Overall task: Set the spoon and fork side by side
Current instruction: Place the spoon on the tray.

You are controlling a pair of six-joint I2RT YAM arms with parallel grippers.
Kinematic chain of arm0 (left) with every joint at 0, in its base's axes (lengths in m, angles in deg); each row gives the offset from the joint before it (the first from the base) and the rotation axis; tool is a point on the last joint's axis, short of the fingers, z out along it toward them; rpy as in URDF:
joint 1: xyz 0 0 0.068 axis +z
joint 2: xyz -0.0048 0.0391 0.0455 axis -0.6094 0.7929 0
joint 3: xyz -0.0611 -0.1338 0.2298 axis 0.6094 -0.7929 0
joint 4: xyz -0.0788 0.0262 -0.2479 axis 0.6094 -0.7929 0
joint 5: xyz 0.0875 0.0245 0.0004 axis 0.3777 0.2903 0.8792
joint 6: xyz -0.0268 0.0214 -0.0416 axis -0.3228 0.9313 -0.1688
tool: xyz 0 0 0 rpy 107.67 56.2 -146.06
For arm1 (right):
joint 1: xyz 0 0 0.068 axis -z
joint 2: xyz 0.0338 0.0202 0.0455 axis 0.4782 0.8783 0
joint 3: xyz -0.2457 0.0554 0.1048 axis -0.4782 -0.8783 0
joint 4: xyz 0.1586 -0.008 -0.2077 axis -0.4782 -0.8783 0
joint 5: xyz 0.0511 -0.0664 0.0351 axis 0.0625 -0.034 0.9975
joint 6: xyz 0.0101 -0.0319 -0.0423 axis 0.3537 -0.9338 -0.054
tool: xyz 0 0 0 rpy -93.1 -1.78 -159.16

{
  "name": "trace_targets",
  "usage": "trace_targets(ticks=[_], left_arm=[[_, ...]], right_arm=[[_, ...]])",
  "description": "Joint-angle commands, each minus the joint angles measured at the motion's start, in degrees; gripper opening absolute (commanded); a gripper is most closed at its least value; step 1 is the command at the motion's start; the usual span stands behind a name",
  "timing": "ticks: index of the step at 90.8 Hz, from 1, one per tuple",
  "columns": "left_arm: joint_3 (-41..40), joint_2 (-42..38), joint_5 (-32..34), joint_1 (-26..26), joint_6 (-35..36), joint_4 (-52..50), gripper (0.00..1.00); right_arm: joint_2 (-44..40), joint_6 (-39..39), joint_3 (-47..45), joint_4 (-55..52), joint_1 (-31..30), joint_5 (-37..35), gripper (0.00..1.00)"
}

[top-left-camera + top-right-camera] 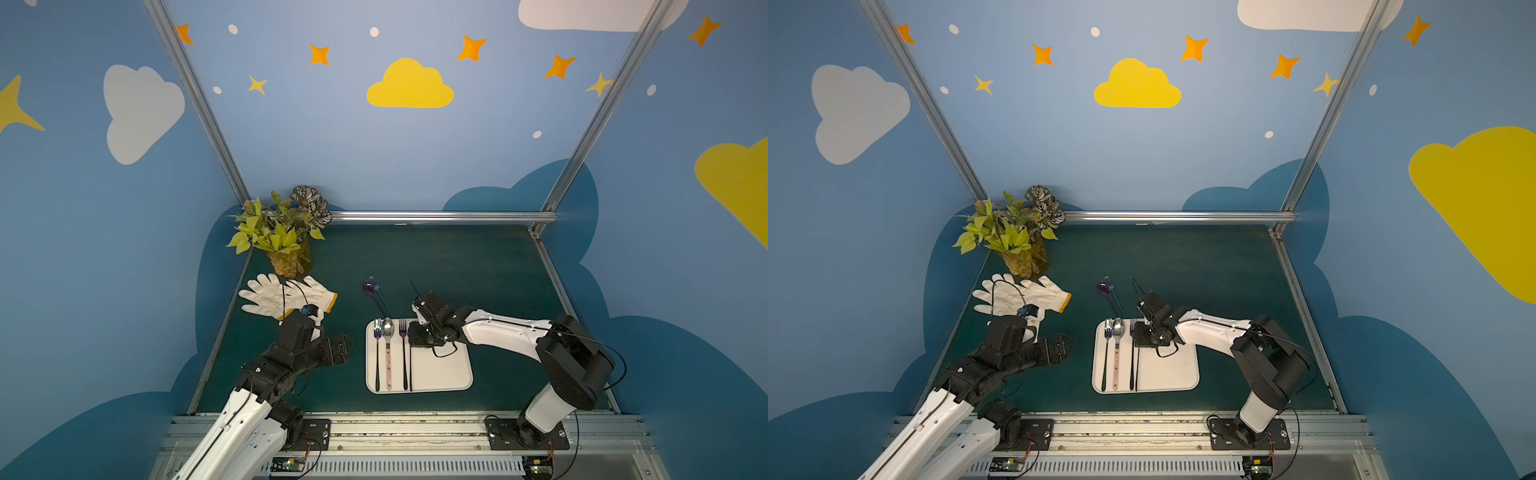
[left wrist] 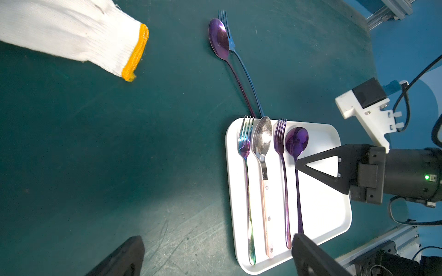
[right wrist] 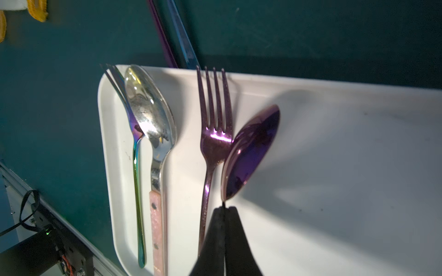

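The robot's right gripper holds the purple spoon with its bowl tipped on edge beside the purple fork, so it should open, let the spoon settle flat, then regrip its neck [image 3: 224,201].
A white tray [image 1: 449,374] holds cutlery laid lengthwise. A purple fork [image 2: 280,138] [image 3: 215,133] lies on it, and a purple spoon [image 2: 297,141] [image 3: 251,150] sits right beside that fork, handles parallel. My right gripper [image 3: 224,210] [image 2: 296,163] is shut on the spoon's neck just behind the bowl, and the bowl is tipped onto its edge. In both top views the right gripper [image 1: 411,334] [image 1: 1140,334] covers the spoon's bowl. My left gripper [image 1: 338,349] [image 2: 215,246] hangs open over the green mat to the left of the tray, holding nothing.
On the tray's left side lie a rainbow fork [image 2: 245,143] and a silver spoon with a pink handle [image 2: 262,138]. Beyond the tray, a second purple spoon [image 2: 218,35] and a blue fork [image 2: 246,76] rest on the mat. White gloves [image 1: 286,297] and a potted plant [image 1: 282,237] occupy the far left.
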Motion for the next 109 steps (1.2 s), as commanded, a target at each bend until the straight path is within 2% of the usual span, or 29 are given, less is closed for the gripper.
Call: trace_targets(ticks=[1, 41, 62, 75, 92, 109], left_arm=[[-0.48, 0.1, -0.5, 0.27, 0.19, 0.7, 1.0], [-0.34, 0.64, -0.2, 0.28, 0.33, 0.71, 1.0], [-0.31, 0.66, 0.02, 0.31, 0.45, 0.57, 1.0], [-0.22, 0.56, 0.12, 0.28, 0.41, 0.44, 1.0], [-0.13, 0.46, 0.36, 0.27, 0.42, 0.26, 1.0], [-0.26, 0.6, 0.23, 0.27, 0.35, 0.39, 1.0]], right_arm=[[0.97, -1.44, -1.46, -0.47, 0.58, 0.56, 0.0], [2.09, -7.38, 1.66, -7.03, 2.32, 1.66, 0.04], [1.06, -8.27, 3.19, -10.03, 2.21, 0.25, 0.13], [-0.84, -8.55, 6.56, -15.79, 0.59, -2.6, 0.24], [-2.26, -1.27, 11.67, -26.29, -3.3, -10.09, 0.37], [1.84, 8.8, 13.51, -28.11, -5.36, -12.29, 0.39]])
